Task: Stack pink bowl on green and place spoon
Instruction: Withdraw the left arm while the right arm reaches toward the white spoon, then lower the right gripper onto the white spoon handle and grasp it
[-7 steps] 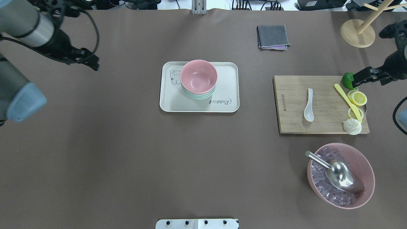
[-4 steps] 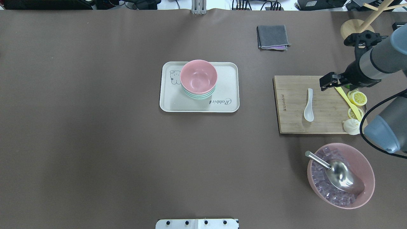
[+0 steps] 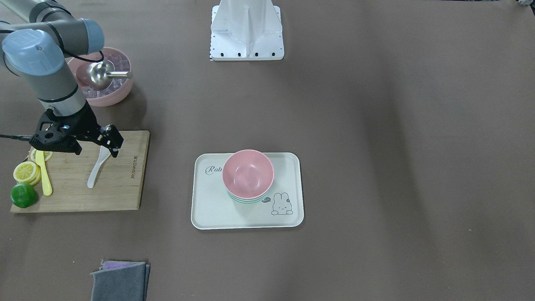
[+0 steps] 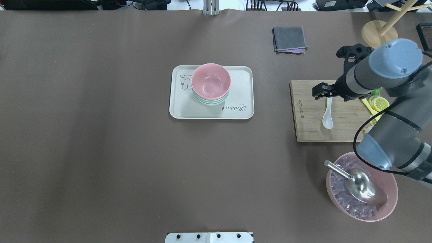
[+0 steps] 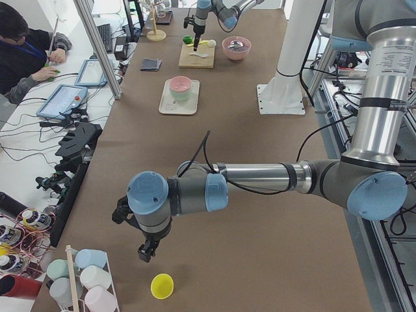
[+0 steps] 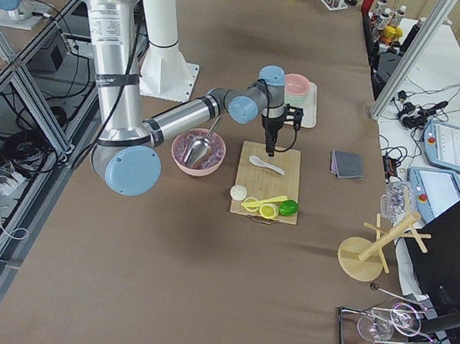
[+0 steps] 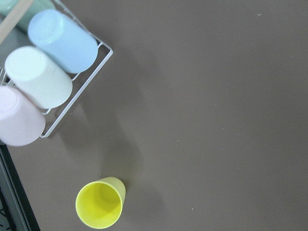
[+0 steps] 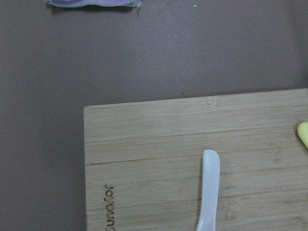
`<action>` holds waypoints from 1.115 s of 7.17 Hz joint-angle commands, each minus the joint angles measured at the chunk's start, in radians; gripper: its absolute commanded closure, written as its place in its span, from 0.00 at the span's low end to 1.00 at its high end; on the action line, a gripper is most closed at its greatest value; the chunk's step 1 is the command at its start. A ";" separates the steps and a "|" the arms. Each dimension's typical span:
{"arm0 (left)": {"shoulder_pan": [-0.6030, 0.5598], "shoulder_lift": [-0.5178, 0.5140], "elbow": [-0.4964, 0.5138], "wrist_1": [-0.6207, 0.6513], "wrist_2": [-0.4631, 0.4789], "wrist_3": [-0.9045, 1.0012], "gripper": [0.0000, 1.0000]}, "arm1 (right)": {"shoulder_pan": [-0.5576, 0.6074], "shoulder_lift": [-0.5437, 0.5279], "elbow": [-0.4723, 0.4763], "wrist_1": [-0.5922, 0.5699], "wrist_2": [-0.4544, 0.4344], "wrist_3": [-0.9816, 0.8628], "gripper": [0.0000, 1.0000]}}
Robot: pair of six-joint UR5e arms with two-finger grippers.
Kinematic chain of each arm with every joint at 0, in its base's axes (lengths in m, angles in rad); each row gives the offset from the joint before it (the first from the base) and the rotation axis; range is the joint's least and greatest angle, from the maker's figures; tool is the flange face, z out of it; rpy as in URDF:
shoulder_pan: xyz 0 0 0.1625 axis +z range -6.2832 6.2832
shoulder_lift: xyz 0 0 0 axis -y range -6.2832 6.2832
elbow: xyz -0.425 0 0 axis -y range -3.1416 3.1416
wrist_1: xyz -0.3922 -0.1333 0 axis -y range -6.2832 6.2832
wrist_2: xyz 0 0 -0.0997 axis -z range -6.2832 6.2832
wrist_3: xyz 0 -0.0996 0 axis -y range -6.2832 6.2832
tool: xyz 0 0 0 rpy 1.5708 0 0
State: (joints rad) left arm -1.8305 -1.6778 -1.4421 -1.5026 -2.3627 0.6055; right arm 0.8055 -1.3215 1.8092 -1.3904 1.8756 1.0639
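Observation:
Next, my right gripper needs to go to the white spoon's handle (image 3: 93, 175) (image 8: 210, 176) and close there, just short of the handle's end farthest from the spoon's bowl.
A pink bowl (image 4: 211, 81) sits nested on the green bowl (image 4: 210, 101), on a cream tray (image 4: 243, 79) at the table's middle; it also shows in the front view (image 3: 248, 173). A white spoon (image 4: 327, 114) lies on the wooden cutting board (image 4: 308, 116), bowl end toward the robot. My right gripper (image 4: 320, 91) hangs over the spoon's handle end, jaws apart and empty; in the front view it only seems to be over the bowl end (image 3: 111, 144). The right wrist view shows the handle tip (image 8: 210, 185). My left gripper (image 5: 145, 251) is far off near a yellow cup (image 7: 100, 204); I cannot tell its state.
Lemon slices (image 4: 378, 103), a yellow knife (image 3: 43, 175) and a lime (image 3: 24, 195) lie at the board's outer end. A pink bowl of ice with a metal scoop (image 4: 362, 187) stands near the robot. A grey cloth (image 4: 289, 39) and a wooden stand (image 4: 373, 33) are beyond. A cup rack (image 7: 41, 77) is by the left gripper.
My right arm has swung left from the table's right edge across the board to the spoon's handle end. My left arm has left the overhead view.

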 commanded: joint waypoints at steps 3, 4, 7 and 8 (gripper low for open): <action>-0.016 0.041 0.014 -0.085 -0.010 -0.012 0.02 | -0.009 -0.025 -0.161 0.210 -0.033 0.056 0.04; -0.016 0.043 0.012 -0.087 -0.010 -0.012 0.02 | -0.008 -0.027 -0.169 0.224 -0.035 0.073 0.06; -0.016 0.047 0.019 -0.126 -0.010 -0.012 0.02 | -0.006 -0.033 -0.166 0.226 -0.059 0.129 0.38; -0.016 0.047 0.016 -0.128 -0.010 -0.012 0.02 | -0.006 -0.044 -0.159 0.226 -0.059 0.131 0.43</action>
State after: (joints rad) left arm -1.8469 -1.6318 -1.4261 -1.6209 -2.3732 0.5943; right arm 0.7987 -1.3559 1.6438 -1.1652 1.8181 1.1838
